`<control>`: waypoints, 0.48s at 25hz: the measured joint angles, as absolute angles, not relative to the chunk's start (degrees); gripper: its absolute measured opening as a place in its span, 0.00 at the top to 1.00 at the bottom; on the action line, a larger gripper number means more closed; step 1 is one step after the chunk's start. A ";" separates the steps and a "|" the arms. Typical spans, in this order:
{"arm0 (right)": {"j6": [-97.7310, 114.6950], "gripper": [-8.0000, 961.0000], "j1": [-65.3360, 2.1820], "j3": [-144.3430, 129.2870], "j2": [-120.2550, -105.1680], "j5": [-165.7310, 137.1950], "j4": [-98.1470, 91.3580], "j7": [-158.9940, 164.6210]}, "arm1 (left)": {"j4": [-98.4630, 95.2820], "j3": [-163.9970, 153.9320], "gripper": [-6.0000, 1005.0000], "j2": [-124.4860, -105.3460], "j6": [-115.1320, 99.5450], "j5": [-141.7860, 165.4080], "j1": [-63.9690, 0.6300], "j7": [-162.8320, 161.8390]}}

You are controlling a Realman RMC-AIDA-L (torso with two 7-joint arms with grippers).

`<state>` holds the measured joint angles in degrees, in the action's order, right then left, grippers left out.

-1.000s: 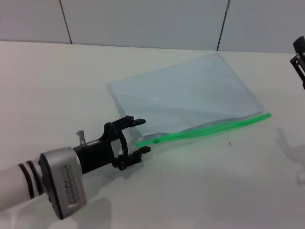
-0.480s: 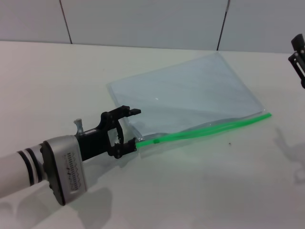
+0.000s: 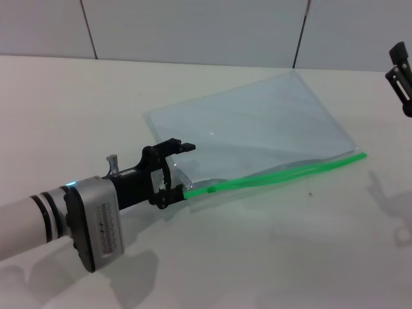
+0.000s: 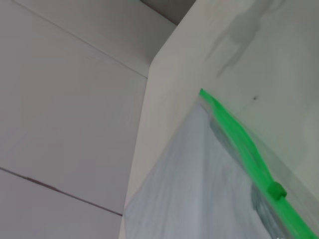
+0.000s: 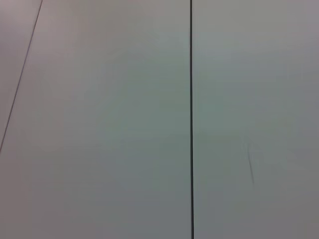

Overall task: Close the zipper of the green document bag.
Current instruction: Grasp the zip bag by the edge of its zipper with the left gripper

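Note:
My right gripper is going to close on the zipper's slider tab (image 3: 211,189), on the green strip next to my left gripper.
The clear document bag (image 3: 257,125) lies flat on the white table, pale sheets inside. Its zipper (image 3: 283,172) runs along the near long edge as a bright green strip, with the small slider tab (image 3: 211,190) close to the left end. My left gripper (image 3: 180,169) is open at the bag's near-left corner. One finger is over the clear plastic and the other touches the end of the green strip. The left wrist view shows the zipper (image 4: 239,134) and slider tab (image 4: 275,189) up close. My right gripper (image 3: 400,72) hangs at the far right edge, away from the bag.
The white table (image 3: 77,103) extends left of and in front of the bag. A panelled wall (image 3: 193,29) stands behind the table's far edge. The right wrist view shows only wall panels (image 5: 99,119).
My left gripper has shifted slightly forward, so its lower finger now meets the end of the green strip. The right gripper rose slightly. The bag has not moved.

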<state>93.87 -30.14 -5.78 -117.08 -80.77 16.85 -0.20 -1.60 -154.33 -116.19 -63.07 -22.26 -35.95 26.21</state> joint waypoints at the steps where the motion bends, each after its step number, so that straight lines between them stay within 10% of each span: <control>1: 93.87 0.06 -30.17 -5.79 -117.08 -80.77 16.87 -0.20 | -1.59 -154.37 0.28 -116.19 -62.94 -22.22 -35.96 26.54; 12: 93.87 0.06 -30.31 -5.87 -116.97 -80.77 17.36 -0.25 | -2.03 -154.11 0.34 -116.44 -62.74 -22.41 -36.09 33.42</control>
<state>93.87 -30.31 -5.87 -116.97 -80.77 17.36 -0.25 -2.03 -154.11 -116.44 -62.74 -22.41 -36.09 33.42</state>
